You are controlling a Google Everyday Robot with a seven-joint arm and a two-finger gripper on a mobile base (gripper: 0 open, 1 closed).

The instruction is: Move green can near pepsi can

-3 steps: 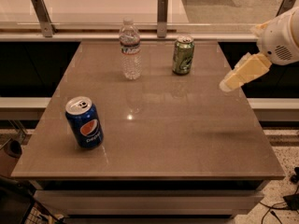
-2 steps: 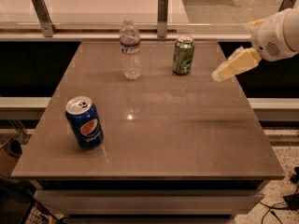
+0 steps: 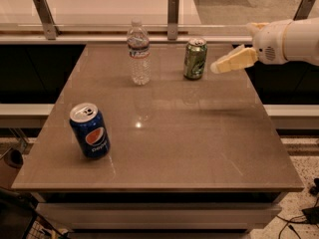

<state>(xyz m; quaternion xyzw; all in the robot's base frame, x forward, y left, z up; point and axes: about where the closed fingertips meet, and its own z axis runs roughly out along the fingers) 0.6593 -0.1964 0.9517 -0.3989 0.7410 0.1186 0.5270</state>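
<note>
I need to close my gripper around the upper half of the green can [image 3: 195, 54], just below the can's top.
The green can [image 3: 195, 59] stands upright near the far edge of the brown table [image 3: 199, 148], right of centre. The pepsi can [image 3: 89, 130] stands upright near the front left of the table. My gripper [image 3: 217, 66] comes in from the right at the end of a white arm, above the table. Its pale tip is just right of the green can, a small gap away and at about the can's mid height. Nothing is in it.
A clear plastic water bottle [image 3: 138, 53] stands upright left of the green can. A rail with metal posts [image 3: 173, 10] runs behind the table's far edge. Cables [image 3: 299, 218] lie on the floor at the lower right.
My gripper has moved left and toward the back, from above the table's right edge to just beside the green can. The cans and bottle have not moved.
</note>
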